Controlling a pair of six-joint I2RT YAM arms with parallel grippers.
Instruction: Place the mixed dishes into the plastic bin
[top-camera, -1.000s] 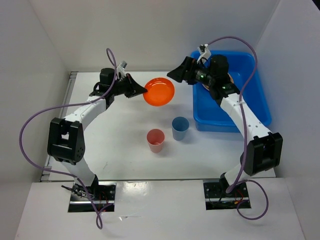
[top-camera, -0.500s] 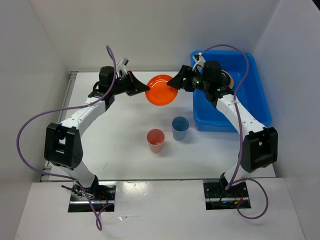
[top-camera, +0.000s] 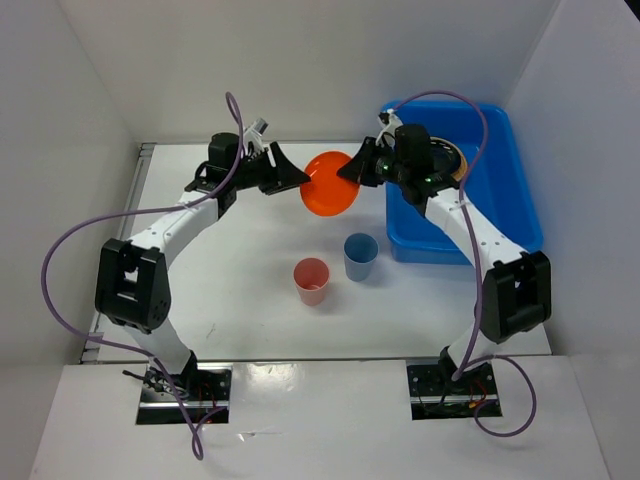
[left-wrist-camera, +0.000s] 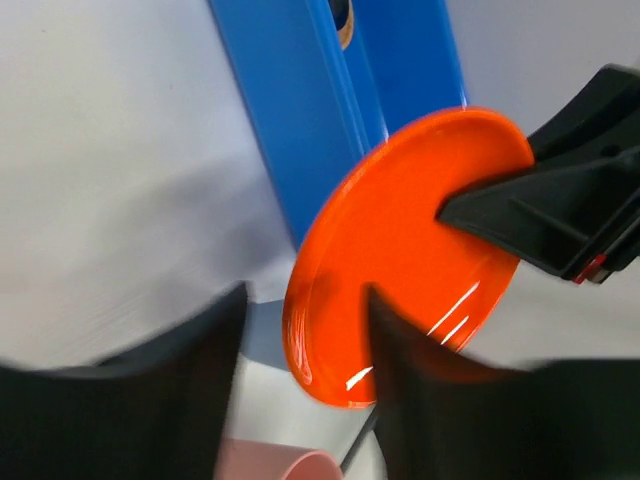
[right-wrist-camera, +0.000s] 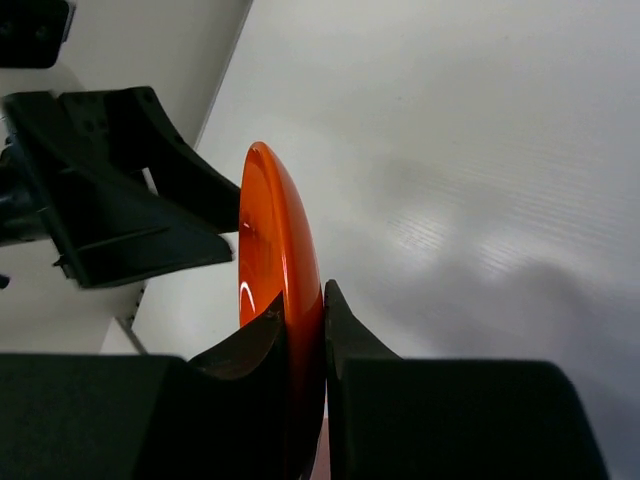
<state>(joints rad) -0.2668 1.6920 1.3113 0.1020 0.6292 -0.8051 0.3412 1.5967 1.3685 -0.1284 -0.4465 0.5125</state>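
Note:
Next, I let go of the orange plate with my right gripper on the dark dish stacked inside the blue plastic bin (top-camera: 437, 156).
An orange plate (top-camera: 328, 188) hangs on edge above the table between both arms. My right gripper (top-camera: 352, 170) is shut on its right rim; in the right wrist view the orange plate (right-wrist-camera: 270, 240) is pinched between the two jaws of the right gripper (right-wrist-camera: 300, 305). My left gripper (top-camera: 292, 180) is open, and in its wrist view the plate's (left-wrist-camera: 400, 250) lower rim lies loose between the spread jaws of the left gripper (left-wrist-camera: 305, 295). The blue plastic bin (top-camera: 500, 210) stands at the right with dishes (top-camera: 450, 160) inside. A pink cup (top-camera: 311, 280) and a blue cup (top-camera: 360, 256) stand upright on the table.
White walls enclose the table at the back and both sides. The bin's long blue wall (left-wrist-camera: 300, 120) lies just right of the plate. The pink cup (left-wrist-camera: 270, 465) sits below the left gripper. Purple cables arc over both arms.
My right gripper has come down and shut on the plate's right rim. My left gripper, shut on the plate before, has opened. The plate has tilted more upright.

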